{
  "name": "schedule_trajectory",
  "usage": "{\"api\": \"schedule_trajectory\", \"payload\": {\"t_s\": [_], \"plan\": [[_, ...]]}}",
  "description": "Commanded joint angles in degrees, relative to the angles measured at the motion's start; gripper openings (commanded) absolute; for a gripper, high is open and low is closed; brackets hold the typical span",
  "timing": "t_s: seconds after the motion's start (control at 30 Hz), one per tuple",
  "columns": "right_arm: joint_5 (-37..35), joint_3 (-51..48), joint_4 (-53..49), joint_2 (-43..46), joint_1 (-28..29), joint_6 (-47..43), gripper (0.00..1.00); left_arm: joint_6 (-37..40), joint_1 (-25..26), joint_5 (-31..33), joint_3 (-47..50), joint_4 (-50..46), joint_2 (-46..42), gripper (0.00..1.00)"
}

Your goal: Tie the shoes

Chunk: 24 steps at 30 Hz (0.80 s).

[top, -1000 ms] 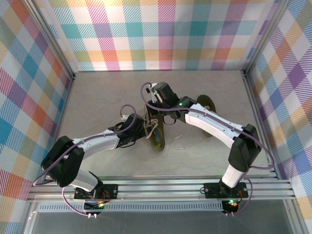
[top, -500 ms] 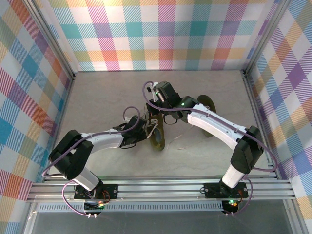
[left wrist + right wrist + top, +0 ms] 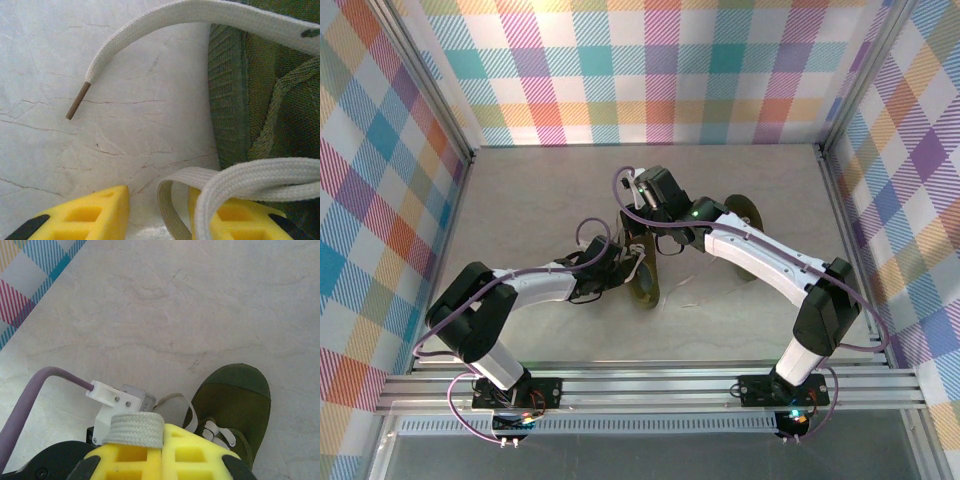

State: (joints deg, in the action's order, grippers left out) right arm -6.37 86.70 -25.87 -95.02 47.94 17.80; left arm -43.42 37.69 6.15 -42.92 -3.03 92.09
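Observation:
Next, I move my open left gripper a little to the right and pinch the lace loop's bend (image 3: 167, 184) at its fingertips, because the lace loop hangs over one of its fingers.
One dark olive shoe (image 3: 645, 288) lies mid-table between my two grippers, and the second shoe (image 3: 748, 212) peeks out behind the right arm. My left gripper (image 3: 620, 268) sits at the near shoe's left side. In the left wrist view the left gripper (image 3: 157, 216) is open, its yellow fingers (image 3: 85, 216) apart. A pale lace loop (image 3: 172, 200) hangs loose in the gap and drapes over the right finger. Another lace end (image 3: 125, 47) with a brown tip curves over the table. My right gripper (image 3: 162, 434), above the shoe (image 3: 235, 400), is shut on a folded lace (image 3: 134, 430).
Plaid walls and metal posts (image 3: 440, 95) enclose the pale marble tabletop (image 3: 530, 200). The left wrist's white camera mount (image 3: 117, 400) and purple cable (image 3: 30, 390) sit just below the right gripper. A loose lace end (image 3: 692, 290) trails on the table left of the shoe.
The left gripper's jaws have gone from shut to open, leaving the lace loose between them. The left arm's elbow has swung right. The right arm has barely moved.

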Motion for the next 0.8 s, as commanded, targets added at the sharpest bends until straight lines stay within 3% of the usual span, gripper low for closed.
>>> {"api": "schedule_trajectory", "payload": {"t_s": [0.0, 0.17, 0.77], "plan": [[0.03, 0.73, -0.13, 1.18, -0.13, 0.67, 0.00, 0.71, -0.44, -2.88, -1.12, 4.43, 2.12, 0.37], [0.04, 0.59, -0.15, 1.22, -0.13, 0.74, 0.00, 0.34, -0.47, -4.39, -0.34, 7.52, 2.11, 0.36], [-0.88, 0.08, 0.05, 1.50, -0.13, 0.63, 0.00, 0.21, -0.51, -0.95, -0.14, 4.64, -1.08, 0.02]]}}
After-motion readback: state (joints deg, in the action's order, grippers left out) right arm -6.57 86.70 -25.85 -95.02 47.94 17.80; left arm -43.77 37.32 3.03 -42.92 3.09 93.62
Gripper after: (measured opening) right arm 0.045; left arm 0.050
